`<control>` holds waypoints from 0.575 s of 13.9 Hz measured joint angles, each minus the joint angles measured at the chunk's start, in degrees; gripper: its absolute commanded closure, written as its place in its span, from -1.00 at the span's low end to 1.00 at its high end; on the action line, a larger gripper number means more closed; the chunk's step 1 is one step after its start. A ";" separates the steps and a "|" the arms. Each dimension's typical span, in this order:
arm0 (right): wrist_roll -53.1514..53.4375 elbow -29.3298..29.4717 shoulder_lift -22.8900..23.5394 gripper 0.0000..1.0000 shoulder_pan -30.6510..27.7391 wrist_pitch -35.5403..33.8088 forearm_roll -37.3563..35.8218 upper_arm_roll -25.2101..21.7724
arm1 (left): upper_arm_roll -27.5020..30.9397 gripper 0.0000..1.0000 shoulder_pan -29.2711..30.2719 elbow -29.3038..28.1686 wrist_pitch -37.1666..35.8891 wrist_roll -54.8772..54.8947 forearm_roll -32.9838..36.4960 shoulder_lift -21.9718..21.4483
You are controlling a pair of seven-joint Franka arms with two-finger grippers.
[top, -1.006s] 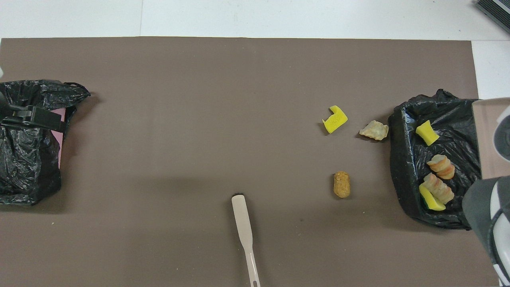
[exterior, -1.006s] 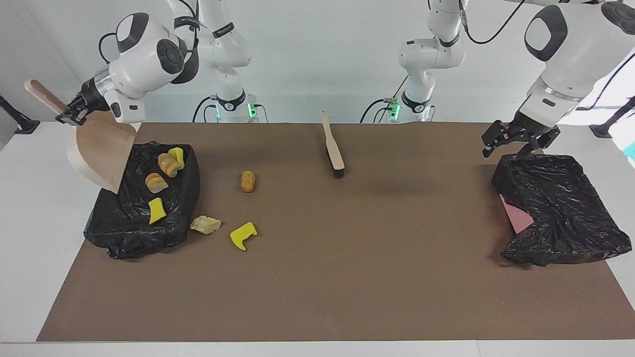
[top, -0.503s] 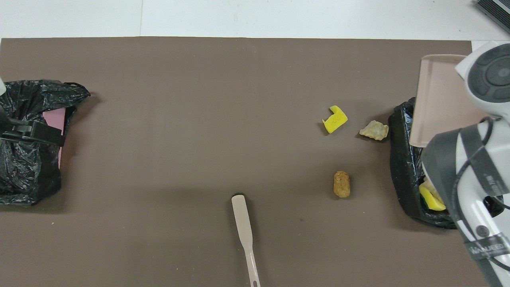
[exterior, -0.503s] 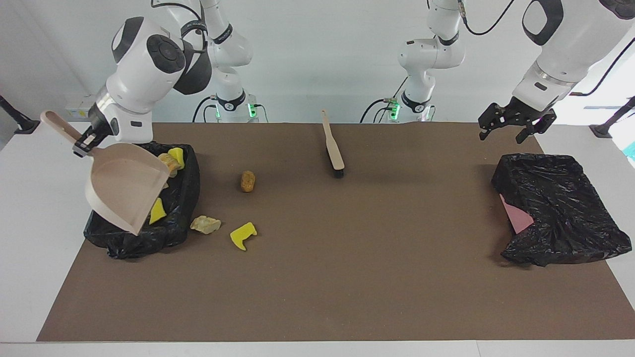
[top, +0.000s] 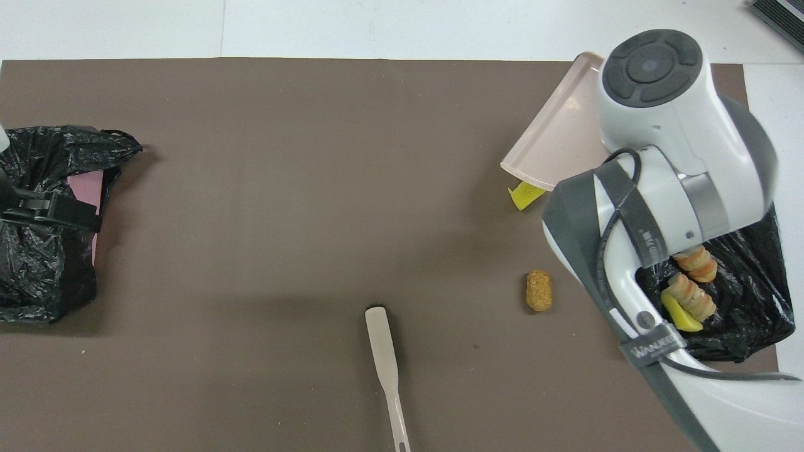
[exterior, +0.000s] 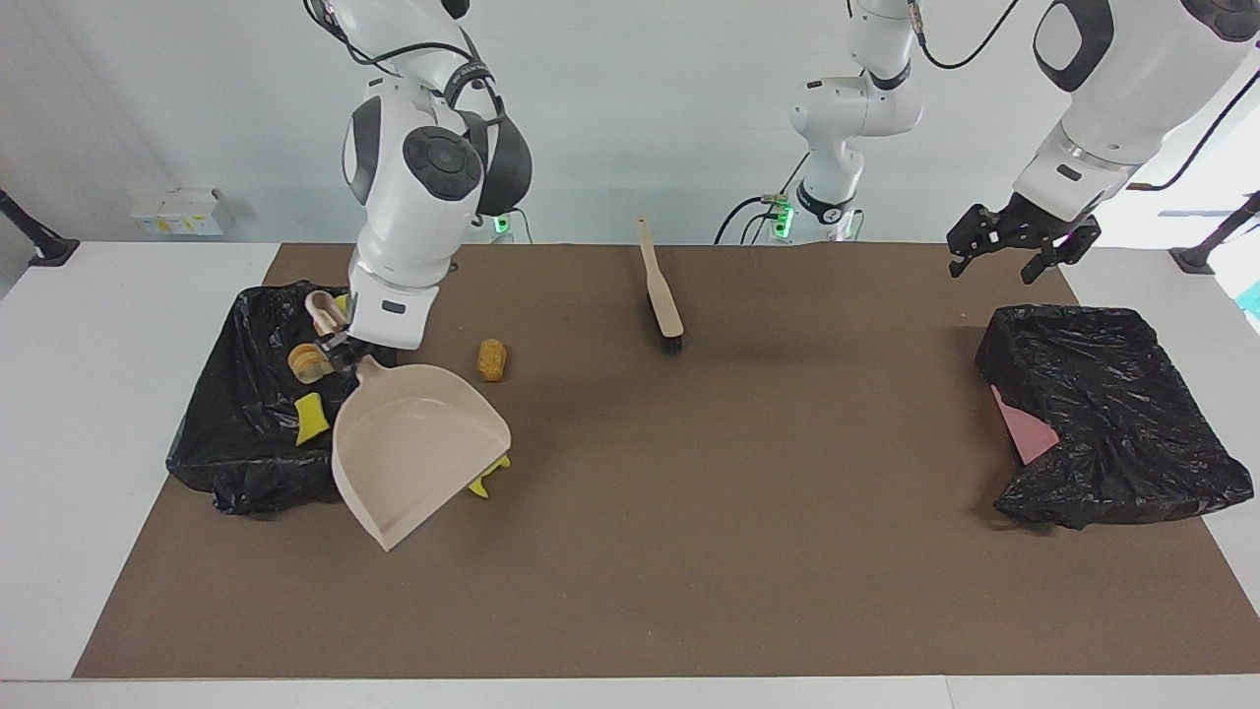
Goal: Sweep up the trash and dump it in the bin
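Note:
Next, my right gripper sets the beige dustpan, now hanging tilted over the mat, down on the open brown mat [top: 378, 188] beyond the beige-handled brush.
My right gripper [exterior: 333, 352] is shut on the handle of the beige dustpan [exterior: 413, 448], which hangs tilted over the mat beside the black-bagged bin [exterior: 236, 443]. The pan [top: 556, 147] hides the pale chunk and most of a yellow foam piece [exterior: 489, 483] [top: 526, 193]. An orange-tan lump [exterior: 491, 359] [top: 539, 290] lies on the mat, nearer to the robots than the pan. Inside the bin [top: 747, 295] lie orange lumps [exterior: 310, 362] [top: 691, 295] and a yellow scrap [exterior: 310, 417]. My left gripper [exterior: 999, 264] [top: 56, 207] waits open in the air over the second bag's edge.
The beige-handled brush [exterior: 660, 290] [top: 386, 358] lies on the brown mat close to the robots, midway between the arms. A second black bag [exterior: 1112, 414] [top: 38, 251] with a pink patch sits at the left arm's end.
My right arm swung the dustpan from over the bin out across the mat, where it now covers the pale chunk. The left gripper barely moved, staying high over the second bag.

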 measured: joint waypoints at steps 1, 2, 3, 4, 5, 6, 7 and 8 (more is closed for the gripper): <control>4.82 0.58 0.64 1.00 0.91 0.00 3.29 -0.01 | 0.01 -1.00 0.00 0.00 0.00 0.00 0.00 0.00; 10.22 1.05 0.99 1.00 1.75 0.01 6.26 0.00 | 0.00 -1.00 0.00 0.00 0.00 -0.01 0.00 0.00; 15.86 1.57 1.39 1.00 2.65 0.01 8.53 0.01 | -0.02 -1.00 0.00 -0.01 0.00 -0.01 0.00 0.00; 21.63 2.25 2.13 1.00 4.03 0.01 10.46 0.01 | -0.03 -1.00 0.00 -0.03 0.00 -0.01 0.00 0.00; 26.92 3.04 3.09 1.00 5.56 0.07 12.43 0.02 | -0.03 -1.00 0.00 -0.04 0.00 -0.01 0.00 0.00; 32.04 3.88 4.23 1.00 6.95 0.37 15.00 0.02 | -0.03 -1.00 0.00 -0.04 0.00 -0.01 0.00 0.00; 36.29 4.82 5.57 1.00 8.02 1.17 17.75 0.02 | -0.02 -1.00 0.00 -0.04 0.00 -0.01 0.00 0.00; 39.36 5.70 7.02 1.00 8.83 2.41 19.87 0.02 | -0.02 -1.00 0.00 -0.05 0.00 -0.01 0.00 0.00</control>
